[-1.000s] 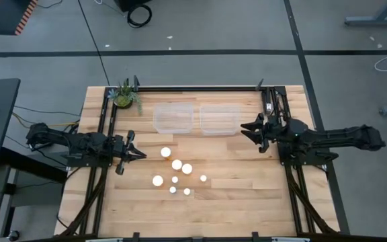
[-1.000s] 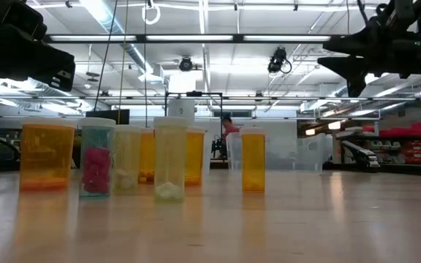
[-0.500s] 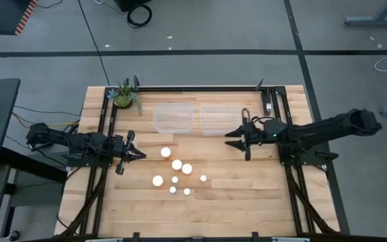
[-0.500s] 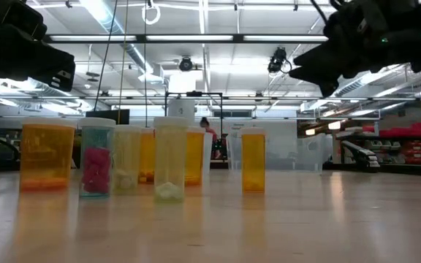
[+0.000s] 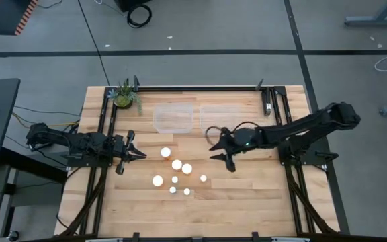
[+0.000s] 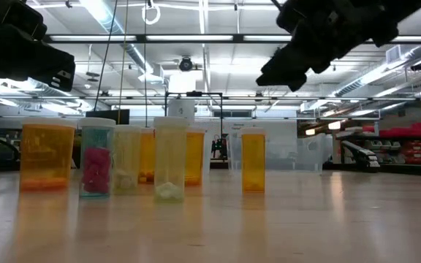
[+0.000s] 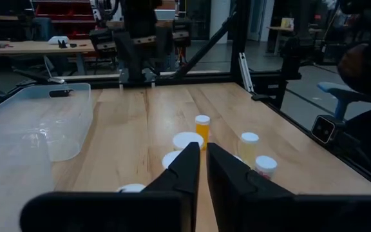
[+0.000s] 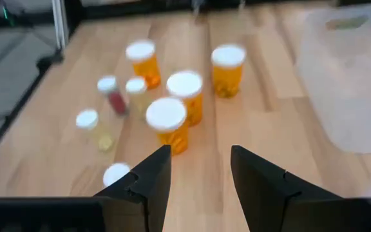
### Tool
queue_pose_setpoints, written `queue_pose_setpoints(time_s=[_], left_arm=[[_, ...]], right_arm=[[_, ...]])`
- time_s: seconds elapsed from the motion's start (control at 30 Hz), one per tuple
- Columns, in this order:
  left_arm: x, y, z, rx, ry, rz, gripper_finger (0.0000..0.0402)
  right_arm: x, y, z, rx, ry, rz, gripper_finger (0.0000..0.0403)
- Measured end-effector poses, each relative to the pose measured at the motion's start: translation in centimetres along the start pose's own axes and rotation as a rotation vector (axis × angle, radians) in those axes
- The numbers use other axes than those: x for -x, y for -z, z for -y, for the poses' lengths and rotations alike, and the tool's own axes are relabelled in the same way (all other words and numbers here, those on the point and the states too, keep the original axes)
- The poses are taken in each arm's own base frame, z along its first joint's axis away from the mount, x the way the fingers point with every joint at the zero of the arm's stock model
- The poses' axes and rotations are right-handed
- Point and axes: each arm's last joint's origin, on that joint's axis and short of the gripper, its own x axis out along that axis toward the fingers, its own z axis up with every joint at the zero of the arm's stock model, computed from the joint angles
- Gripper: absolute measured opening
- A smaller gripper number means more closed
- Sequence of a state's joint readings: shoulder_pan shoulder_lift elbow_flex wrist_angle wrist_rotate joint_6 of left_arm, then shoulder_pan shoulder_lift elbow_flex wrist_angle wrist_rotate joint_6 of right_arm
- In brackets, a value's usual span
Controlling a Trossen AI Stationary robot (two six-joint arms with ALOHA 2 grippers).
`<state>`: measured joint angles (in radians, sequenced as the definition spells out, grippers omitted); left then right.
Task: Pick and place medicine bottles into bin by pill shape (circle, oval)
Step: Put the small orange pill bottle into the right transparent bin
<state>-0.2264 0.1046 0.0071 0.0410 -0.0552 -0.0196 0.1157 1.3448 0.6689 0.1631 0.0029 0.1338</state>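
My right gripper is going to close on the white cap (image 5: 203, 178) (image 8: 116, 173) of the small medicine bottle that stands apart from the cluster, nearest to that gripper.
Several medicine bottles (image 5: 177, 164) with white caps stand upright in a cluster at the table's middle; in the low view they are amber and clear tubes (image 6: 170, 159). My right gripper (image 5: 219, 156) hangs open above the table just right of the cluster, slanting down toward it, with nothing between its fingers. In the right wrist view the bottles (image 8: 167, 122) lie ahead of its open fingers (image 8: 198, 171). My left gripper (image 5: 138, 154) waits shut at the cluster's left, pointing level at the bottles (image 7: 202, 127).
Two clear bins (image 5: 174, 117) (image 5: 220, 117) sit side by side behind the cluster toward the far edge. A small potted plant (image 5: 123, 96) stands at the far left corner. Bare wood lies along the near edge.
My right gripper has swung from the table's right side toward the left, out over the table to the bottle cluster, tipping its fingers downward as it went. Its finger gap looks unchanged. The bottles have stayed where they were.
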Motion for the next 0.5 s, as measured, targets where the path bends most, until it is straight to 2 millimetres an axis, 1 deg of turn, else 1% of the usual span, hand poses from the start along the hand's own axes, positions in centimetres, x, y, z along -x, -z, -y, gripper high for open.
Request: queue_pose_setpoints(time_s=[0.1,0.2,0.33,0.5], left_arm=[[0.0,0.0,0.0,0.0,0.0,0.0,0.003],[0.0,0.0,0.0,0.0,0.0,-0.002,0.0031],[0.0,0.0,0.0,0.0,0.0,-0.002,0.0037],[0.0,0.0,0.0,0.0,0.0,-0.002,0.004]], right_arm=[[-1.3,-0.5,-0.7,0.016,-0.008,-0.066,0.0168],[-2.5,-1.0,-1.4,0.027,-0.022,-0.088,0.0168],[-3.9,-1.1,-2.4,0.026,-0.011,-0.148,0.0168],[-5.2,-1.1,-3.8,0.012,0.043,-0.236,0.0168]])
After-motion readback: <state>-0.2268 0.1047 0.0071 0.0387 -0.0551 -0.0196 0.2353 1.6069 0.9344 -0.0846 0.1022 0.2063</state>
